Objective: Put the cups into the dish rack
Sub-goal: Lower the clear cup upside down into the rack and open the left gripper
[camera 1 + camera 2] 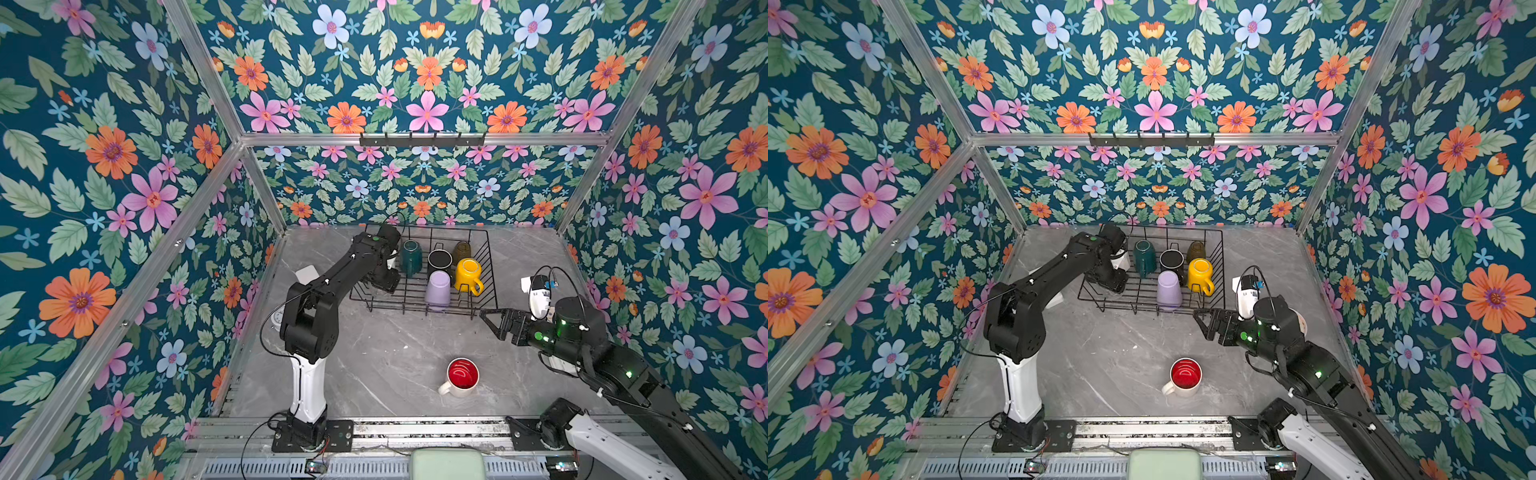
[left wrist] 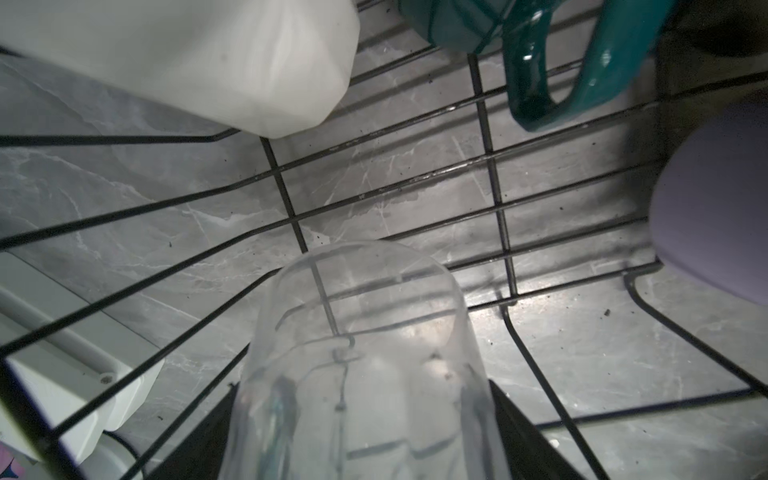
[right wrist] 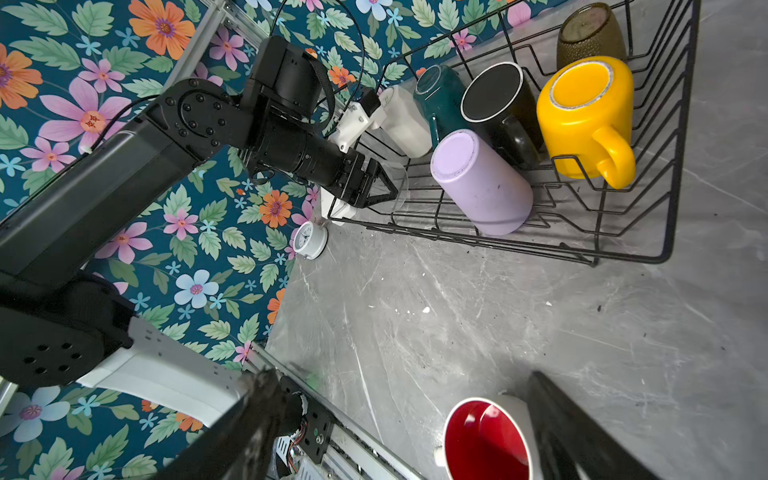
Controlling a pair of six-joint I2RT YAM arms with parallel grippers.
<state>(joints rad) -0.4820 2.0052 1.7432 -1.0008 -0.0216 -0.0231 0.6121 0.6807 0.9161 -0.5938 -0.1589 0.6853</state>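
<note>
Next, I should move my right gripper to the white red-inside mug and grab the mug's rim (image 1: 477,370) (image 3: 524,436) opposite its handle, with one finger inside.
The black wire dish rack (image 1: 487,253) stands at the back of the table. Mouth down in it are a dark green mug (image 1: 411,253), black mug (image 1: 439,259), amber tumbler (image 1: 462,249), yellow mug (image 1: 467,272), lilac tumbler (image 1: 437,289) and cream mug (image 3: 405,120). My left gripper (image 3: 380,183) reaches into the rack's left end, shut on the clear glass (image 2: 361,374), which hangs just above the wire floor. A white red-inside mug (image 1: 461,376) stands upright on the table near the front. My right gripper (image 1: 492,320) hovers open beside the rack's front right corner, above and beyond that mug (image 3: 486,440).
A small white alarm clock (image 3: 309,240) sits at the table's left edge by the wall. A flat white box (image 1: 306,274) lies left of the rack behind the left arm. The metal rail (image 1: 415,428) runs along the front edge.
</note>
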